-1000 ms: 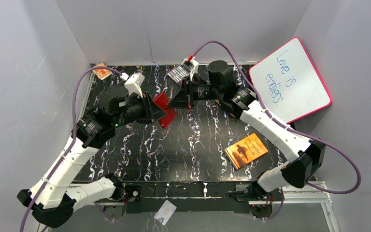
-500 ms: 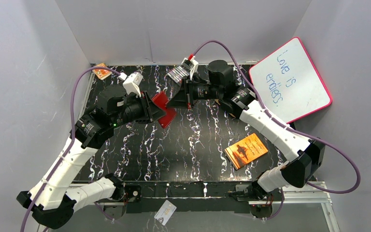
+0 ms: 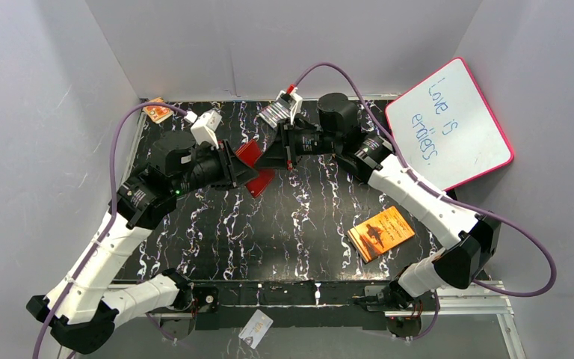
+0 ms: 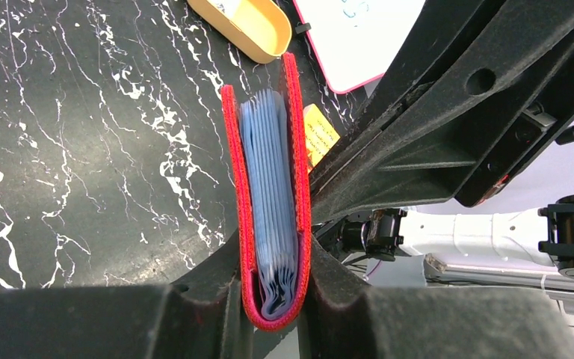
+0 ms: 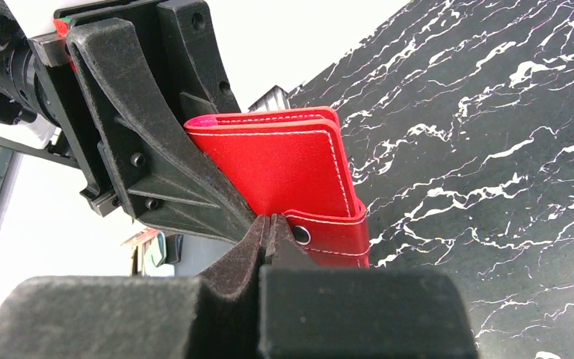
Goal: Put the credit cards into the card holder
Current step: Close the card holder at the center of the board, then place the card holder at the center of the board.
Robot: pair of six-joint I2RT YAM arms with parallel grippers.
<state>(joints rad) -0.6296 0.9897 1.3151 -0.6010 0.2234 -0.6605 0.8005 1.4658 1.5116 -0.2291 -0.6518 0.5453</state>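
Note:
My left gripper needs to let go of the red card holder on the bare marble (image 3: pixel 273 224) between my left arm and the orange booklet.
My left gripper (image 3: pixel 248 173) (image 4: pixel 273 277) is shut on the fold of the red card holder (image 3: pixel 250 153) (image 4: pixel 229 187), which it holds above the table's back middle. The holder is folded, and thin light-blue leaves (image 4: pixel 269 179) are packed between its covers. I cannot tell which of them are credit cards. The right gripper (image 3: pixel 270 158) (image 5: pixel 267 232) is shut with nothing between its jaws. Its tips rest against the holder (image 5: pixel 284 164) at the snap tab, next to the silver stud (image 5: pixel 300 235). One whitish card (image 3: pixel 255 329) lies off the table on the near ledge.
An orange booklet (image 3: pixel 381 232) lies front right on the black marble table (image 3: pixel 291 224). A pink-rimmed whiteboard (image 3: pixel 448 123) leans at the right. An orange tray (image 4: pixel 243 22) is beyond the holder. A small orange item (image 3: pixel 157 111) sits in the back-left corner.
The right gripper has shifted a little left, closer against the card holder. The left gripper still grips the holder in nearly the same place.

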